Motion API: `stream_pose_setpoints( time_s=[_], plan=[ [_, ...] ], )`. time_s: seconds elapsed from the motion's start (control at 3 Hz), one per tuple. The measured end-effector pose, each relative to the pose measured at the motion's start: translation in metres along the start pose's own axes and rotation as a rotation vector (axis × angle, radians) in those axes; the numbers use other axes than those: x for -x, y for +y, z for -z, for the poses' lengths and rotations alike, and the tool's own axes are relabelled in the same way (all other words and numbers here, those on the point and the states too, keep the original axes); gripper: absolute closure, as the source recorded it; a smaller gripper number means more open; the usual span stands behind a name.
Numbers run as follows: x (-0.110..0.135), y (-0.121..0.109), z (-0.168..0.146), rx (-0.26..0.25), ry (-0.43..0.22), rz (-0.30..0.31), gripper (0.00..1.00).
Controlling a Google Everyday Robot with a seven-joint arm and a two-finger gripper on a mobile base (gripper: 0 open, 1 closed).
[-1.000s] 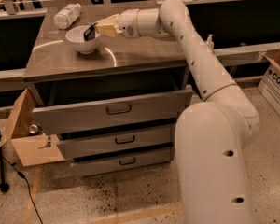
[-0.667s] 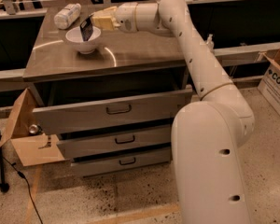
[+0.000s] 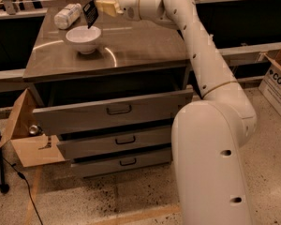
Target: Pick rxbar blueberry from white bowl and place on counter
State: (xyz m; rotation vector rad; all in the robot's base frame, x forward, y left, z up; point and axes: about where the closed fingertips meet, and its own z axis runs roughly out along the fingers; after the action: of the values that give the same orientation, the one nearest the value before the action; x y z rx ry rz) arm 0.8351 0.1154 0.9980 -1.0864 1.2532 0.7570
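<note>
I should use my gripper to set the rxbar blueberry, now hanging over the bowl's far rim, on the open counter (image 3: 135, 18) next to the white bowl, toward the back edge.
The white bowl (image 3: 84, 38) stands on the steel counter (image 3: 145, 46) near its back left. My gripper (image 3: 96, 7) is above and just behind the bowl, shut on the dark rxbar blueberry (image 3: 90, 12). The bar hangs tilted in the air over the bowl's far rim, clear of the bowl. My white arm reaches in from the right across the counter.
A white plastic bottle (image 3: 68, 15) lies on the counter's back left corner, beside the bowl. The cabinet's top drawer (image 3: 117, 110) stands slightly out. An open cardboard box (image 3: 28, 135) sits on the floor at the left, another box (image 3: 276, 81) at the right.
My gripper has risen out of the bowl with the bar held in it. The bar now hangs above the bowl's rim. The bowl has not moved.
</note>
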Motion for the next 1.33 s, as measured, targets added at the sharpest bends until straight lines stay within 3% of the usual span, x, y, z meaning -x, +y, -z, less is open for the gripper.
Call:
stream_pose_setpoints(
  time_s=[0.67,1.0,1.33],
  plan=[
    [-0.012,-0.057,0.062,-0.218,0.165,0.069,1.00],
    [-0.027,-0.071,0.089,-0.287,0.255,0.070,1.00],
    [-0.034,-0.071,0.108,-0.313,0.315,0.058,0.83]
  ],
)
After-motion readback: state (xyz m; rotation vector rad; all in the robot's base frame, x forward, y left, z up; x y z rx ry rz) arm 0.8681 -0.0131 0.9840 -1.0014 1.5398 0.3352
